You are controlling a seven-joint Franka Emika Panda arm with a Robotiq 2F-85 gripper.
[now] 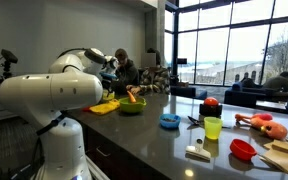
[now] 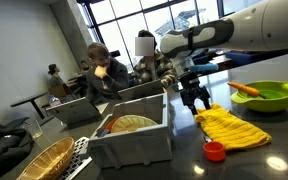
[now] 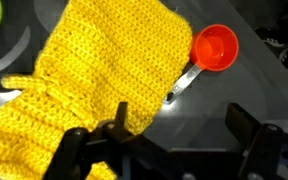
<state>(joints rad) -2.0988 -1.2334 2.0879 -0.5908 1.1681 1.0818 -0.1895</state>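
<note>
I will next move my gripper to the yellow knitted cloth's far part (image 1: 105, 105) (image 3: 130, 97), next to the end of the red measuring cup's metal handle, and close it there.
My gripper (image 2: 194, 98) hangs open just above the dark countertop, at the near edge of a yellow knitted cloth (image 2: 232, 128). In the wrist view the cloth (image 3: 94, 70) fills the upper left. One fingertip is over its edge and the other stands over bare counter, and the gripper (image 3: 179, 125) holds nothing. A small red measuring cup (image 3: 215, 47) with a metal handle lies beside the cloth, and it also shows in an exterior view (image 2: 215, 151). Behind the cloth stands a green bowl (image 2: 264, 96) with a carrot (image 2: 246, 88) in it.
A grey bin and a wicker basket (image 2: 29, 160) stand beside the gripper. Further along the counter are a blue bowl (image 1: 170, 121), a yellow-green cup (image 1: 213, 127), a red bowl (image 1: 243, 149) and toys. A person (image 2: 101, 72) sits behind.
</note>
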